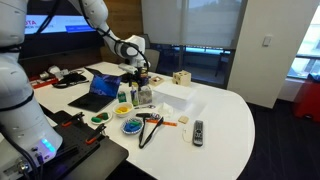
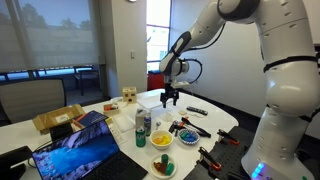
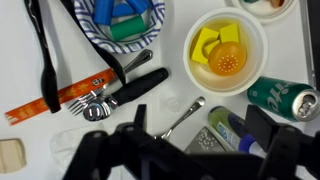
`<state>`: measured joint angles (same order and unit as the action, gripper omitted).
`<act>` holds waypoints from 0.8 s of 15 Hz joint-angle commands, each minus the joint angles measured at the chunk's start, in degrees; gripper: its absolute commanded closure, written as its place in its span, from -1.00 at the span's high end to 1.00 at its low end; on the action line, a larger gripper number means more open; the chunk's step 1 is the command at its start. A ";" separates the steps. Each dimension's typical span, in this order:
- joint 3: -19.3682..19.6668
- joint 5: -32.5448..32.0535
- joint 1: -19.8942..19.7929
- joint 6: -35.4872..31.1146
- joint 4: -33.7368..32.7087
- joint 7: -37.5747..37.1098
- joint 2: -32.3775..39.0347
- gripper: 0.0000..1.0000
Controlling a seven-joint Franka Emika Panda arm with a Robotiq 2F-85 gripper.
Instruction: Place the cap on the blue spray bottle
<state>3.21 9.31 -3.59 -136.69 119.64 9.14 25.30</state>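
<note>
The robot's gripper needs to close on the sides of the clear cap (image 1: 138, 110) (image 3: 172, 104), which is lying between the spoon and the black-handled tool next to the white bowl.
In the wrist view the blue spray bottle (image 3: 236, 132), with its green label and blue end, shows from above between my gripper's dark fingers (image 3: 200, 135). The fingers are spread wide with nothing held. A faint clear round shape (image 3: 172, 103) on the white table may be the cap. In both exterior views my gripper (image 1: 137, 68) (image 2: 170, 98) hangs above the group of bottles (image 1: 141, 95) (image 2: 142, 124).
A green can (image 3: 281, 98), a spoon (image 3: 181, 118), a white bowl with yellow pieces (image 3: 227, 50), a blue-striped bowl (image 3: 122, 22), black-handled tools (image 3: 128, 92) and an orange strip (image 3: 40, 105) lie close by. A laptop (image 1: 100, 88), white box (image 1: 176, 96) and remote (image 1: 198, 131) share the table.
</note>
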 commanded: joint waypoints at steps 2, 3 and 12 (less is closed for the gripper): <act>-1.22 -1.07 -0.09 -2.10 -14.31 -6.17 17.43 1.00; -1.18 -1.13 -0.15 -2.24 -16.66 -7.07 20.30 1.00; -1.52 -1.24 -0.86 -0.67 -29.26 -9.17 32.06 1.00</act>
<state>2.09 9.11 -4.00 -139.17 93.82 1.66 55.27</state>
